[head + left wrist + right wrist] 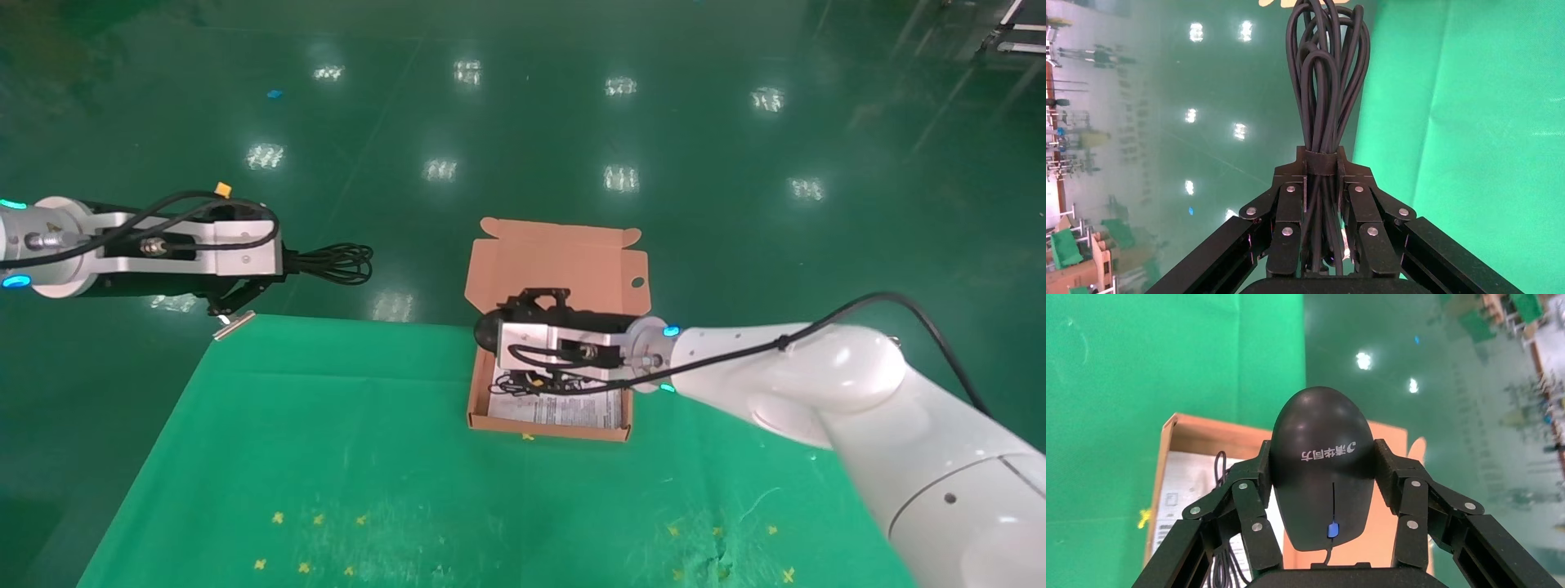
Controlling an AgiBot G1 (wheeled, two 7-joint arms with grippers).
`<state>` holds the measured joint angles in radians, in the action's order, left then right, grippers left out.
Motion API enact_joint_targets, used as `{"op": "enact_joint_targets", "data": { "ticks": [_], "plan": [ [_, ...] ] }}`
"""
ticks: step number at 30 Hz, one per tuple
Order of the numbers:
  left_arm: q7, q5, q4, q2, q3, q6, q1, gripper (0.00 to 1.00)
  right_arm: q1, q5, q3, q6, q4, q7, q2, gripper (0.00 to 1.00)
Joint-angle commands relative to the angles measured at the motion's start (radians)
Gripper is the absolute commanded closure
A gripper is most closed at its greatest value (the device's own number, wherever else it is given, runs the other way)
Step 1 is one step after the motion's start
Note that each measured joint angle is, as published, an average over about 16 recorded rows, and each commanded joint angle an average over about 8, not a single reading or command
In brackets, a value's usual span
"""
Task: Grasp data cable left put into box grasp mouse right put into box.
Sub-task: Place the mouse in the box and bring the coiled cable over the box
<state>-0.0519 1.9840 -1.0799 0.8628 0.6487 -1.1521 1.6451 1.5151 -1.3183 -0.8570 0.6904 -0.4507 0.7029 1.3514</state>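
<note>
I will use my right gripper to set the black mouse free on the white printed sheet [551, 354], next to the far side of the salmon box.
Out past the table's far left corner, my left gripper [288, 263] [1321, 164] is shut on the data cable [339, 263] [1327, 73], a bundle of black loops that sticks out beyond the fingertips. The salmon box [547, 429] [1193, 436] lies open at the table's far middle, its lid [564, 261] folded back and a white printed sheet [1182, 487] on its bottom. Over the box's far left part, my right gripper [500, 328] [1322, 458] is shut on the black mouse [484, 331] [1321, 459], one finger on each side. The mouse's thin cord [531, 382] [1221, 468] trails onto the sheet.
A green cloth [327, 441] covers the table, with small yellow crosses near the front edge. A metal clip [233, 325] sits at the cloth's far left corner, just below the left gripper. Shiny green floor lies beyond the table.
</note>
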Motion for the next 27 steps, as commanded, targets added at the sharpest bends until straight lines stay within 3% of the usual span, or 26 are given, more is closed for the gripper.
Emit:
{"op": "enact_joint_targets", "data": {
  "ticks": [1,11,12,18,20,27],
  "plan": [
    [-0.002,0.001,-0.002,-0.001,0.0,0.0,-0.001,1.0,-0.014,0.008,-0.006,-0.014,0.007,-0.024,0.002,1.0],
    [-0.005,0.002,-0.006,-0.001,0.0,0.0,-0.002,1.0,-0.045,0.03,-0.06,-0.091,0.05,-0.084,0.009,0.98],
    [-0.005,0.002,-0.006,-0.001,0.0,0.0,-0.002,1.0,-0.046,0.033,-0.066,-0.094,0.054,-0.09,0.009,0.93],
    [-0.005,0.002,-0.006,-0.002,0.0,0.0,-0.002,1.0,-0.049,0.049,-0.09,-0.099,0.07,-0.11,0.01,0.18],
    [-0.005,0.002,-0.007,-0.002,0.0,-0.001,-0.002,1.0,-0.051,0.052,-0.093,-0.099,0.069,-0.112,0.007,0.01],
    [-0.002,0.001,-0.012,0.004,0.003,0.0,-0.006,1.0,-0.058,0.061,-0.102,-0.101,0.043,-0.121,-0.009,0.0]
  ]
}}
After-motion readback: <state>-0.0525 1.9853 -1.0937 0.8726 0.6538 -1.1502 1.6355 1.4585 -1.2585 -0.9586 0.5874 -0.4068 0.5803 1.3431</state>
